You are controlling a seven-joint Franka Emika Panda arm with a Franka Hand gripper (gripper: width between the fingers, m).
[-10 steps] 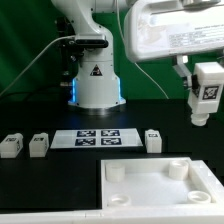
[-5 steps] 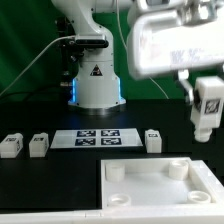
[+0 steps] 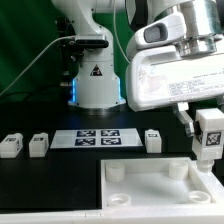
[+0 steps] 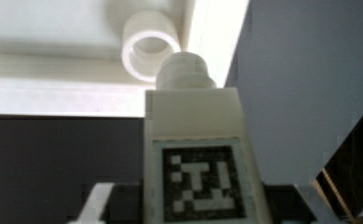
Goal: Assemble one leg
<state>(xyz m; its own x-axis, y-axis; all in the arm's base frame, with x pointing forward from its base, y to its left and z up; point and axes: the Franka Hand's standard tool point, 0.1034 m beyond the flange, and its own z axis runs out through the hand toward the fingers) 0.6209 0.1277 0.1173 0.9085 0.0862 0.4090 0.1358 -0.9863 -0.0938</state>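
My gripper is holding the leg and will release it upright in the square piece's near corner socket (image 3: 201, 197) (image 4: 153, 46), the one closest below where I hold it.
My gripper (image 3: 208, 118) is shut on a leg (image 3: 209, 133), a small white block with a black-and-white tag, held upright at the exterior view's right, just above the near right corner of the large flat white square piece (image 3: 150, 195). In the wrist view the leg (image 4: 192, 130) fills the middle, its tag facing the camera and its rounded peg end pointing at a round corner socket (image 4: 151, 45) of the square piece. Three more legs lie on the table: two at the exterior view's left (image 3: 12, 146) (image 3: 39, 144) and one (image 3: 153, 140) beside the marker board.
The marker board (image 3: 98, 138) lies flat on the black table in front of the robot base (image 3: 96, 85). The square piece has round corner sockets (image 3: 114, 172) (image 3: 176, 169). A green backdrop stands behind.
My gripper has come down with the leg toward the square piece's near right corner. The other legs have not moved.
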